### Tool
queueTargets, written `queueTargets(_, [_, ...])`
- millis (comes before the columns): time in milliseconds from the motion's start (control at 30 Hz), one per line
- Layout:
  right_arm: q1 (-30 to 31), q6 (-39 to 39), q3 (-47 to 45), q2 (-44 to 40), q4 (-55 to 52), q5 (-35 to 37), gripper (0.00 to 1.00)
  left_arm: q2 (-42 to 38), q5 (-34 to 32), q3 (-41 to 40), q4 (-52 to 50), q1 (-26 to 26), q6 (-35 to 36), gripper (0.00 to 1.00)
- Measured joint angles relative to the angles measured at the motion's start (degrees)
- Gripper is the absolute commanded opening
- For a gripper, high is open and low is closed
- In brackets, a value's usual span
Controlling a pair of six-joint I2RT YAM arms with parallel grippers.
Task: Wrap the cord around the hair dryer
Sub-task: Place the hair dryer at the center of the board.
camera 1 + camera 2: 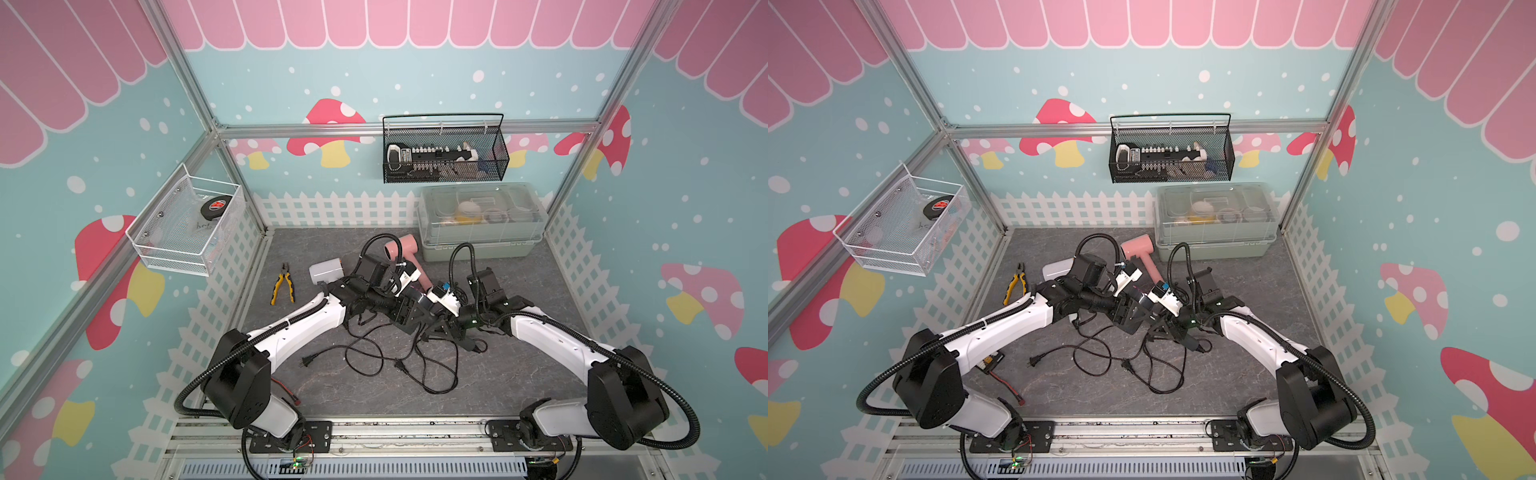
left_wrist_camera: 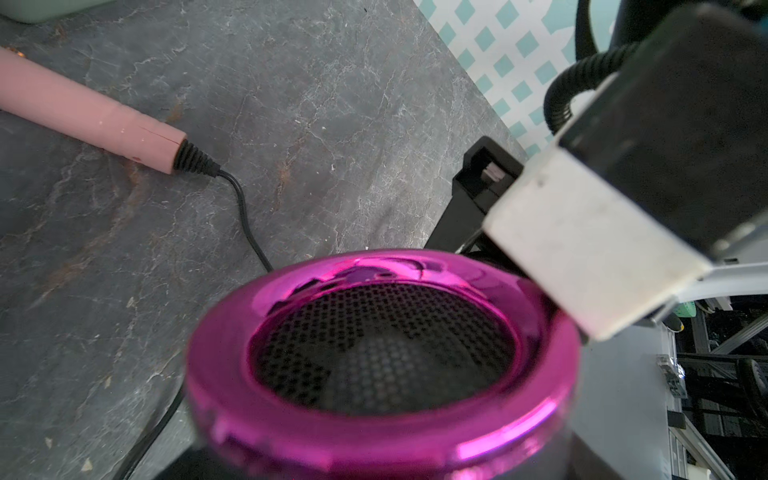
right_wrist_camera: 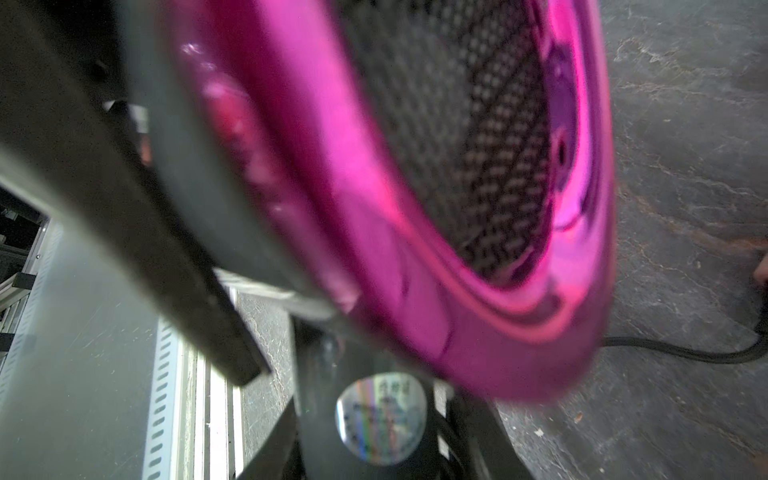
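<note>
My right gripper needs to put the black hair dryer down on the table [image 1: 507, 294] just in front of the green bin with the lid.
A black hair dryer [image 1: 406, 316] with a shiny magenta ring [image 2: 374, 332] sits between my two grippers at the middle of the table. My left gripper [image 1: 395, 307] is shut on its barrel, and the ring sits in the lower middle of the left wrist view and hides the fingertips. My right gripper [image 3: 380, 436] is shut on the black handle, around a hologram sticker [image 3: 380, 419]. In both top views the black cord [image 1: 365, 357] [image 1: 1096, 357] lies in loose tangled loops on the table in front of the grippers. Its plug [image 1: 306, 360] rests at the left of the loops.
A pink hair dryer [image 1: 405, 249] lies behind the grippers, its own cord [image 2: 245, 216] trailing forward. Yellow pliers [image 1: 283, 286] and a white hair dryer [image 1: 326, 270] lie at the left. A lidded green bin [image 1: 478, 245] stands back right. Wire baskets [image 1: 444, 153] [image 1: 187, 224] hang on the walls.
</note>
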Motion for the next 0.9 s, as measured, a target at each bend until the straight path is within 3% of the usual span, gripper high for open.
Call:
queueTargets(67, [-0.70,0.22,0.31,0.02,0.55,-0.17,0.00,0.11,-1.25,0.98,-0.07,-0.04,0.15,0.54])
queueTargets(133, [-2.21,0.33,0.52,0.02,1.42,-0.81,0.00,0.15,-2.97,1.86,0.94,-0.11,0.15,0.85])
queueTargets(167, [-3.04,1.14,0.61,0.02,1.55,-0.96,0.00,0.17,-3.76,1.95,2.01,-0.15,-0.26,0.89])
queueTargets(200, [-4.44,2.60,0.59,0.13,1.27,-0.26,0.00,0.13,-4.72,2.34,3.32,-0.02,-0.79,0.99])
queueTargets(367, [-16.41,10.21,-0.13,4.26,0.79,6.12,0.00,-1.53,-7.89,3.34,9.55,0.68,-2.05,0.99])
queueTargets(533, [-26.01,19.17,-2.91,9.01,4.72,8.20,0.00,-4.02,-10.16,2.49,13.25,0.76,-3.15,0.99])
queueTargets(700, [-31.91,26.12,-3.23,12.59,9.77,9.88,0.00,-6.38,-12.68,-1.27,15.10,0.76,-3.89,0.99])
queueTargets(900, [-37.51,29.20,-2.51,16.28,11.52,11.54,0.00,-8.20,-15.85,-4.57,15.37,0.76,-3.98,0.99])
